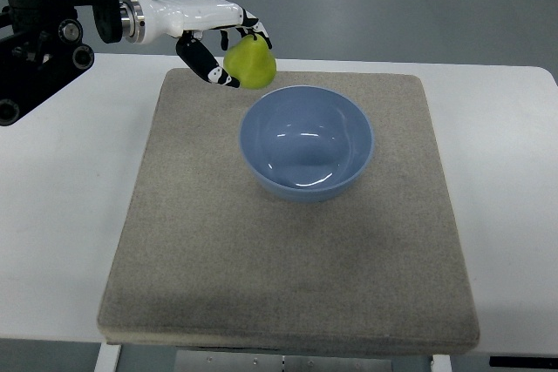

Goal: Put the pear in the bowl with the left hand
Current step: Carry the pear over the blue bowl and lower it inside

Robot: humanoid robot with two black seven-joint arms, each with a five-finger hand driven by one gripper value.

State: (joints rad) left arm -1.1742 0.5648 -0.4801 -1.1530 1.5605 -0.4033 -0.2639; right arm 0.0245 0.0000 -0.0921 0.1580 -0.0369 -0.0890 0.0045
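Next, my left gripper should let the pear drop into the light blue bowl (303,158), where it will come to rest on the bottom, near its middle.
A yellow-green pear (251,64) is held in my left hand (228,51), whose white and black fingers curl around it from above and from the left. The hand holds the pear in the air over the far left part of the mat, just beyond the far left rim of the bowl. The light blue bowl (261,165) stands upright and empty on the middle of the mat. My left arm comes in from the upper left. My right arm does not show.
A grey felt mat (192,250) covers most of the white table (61,206). The grey floor lies beyond the table's far edge.
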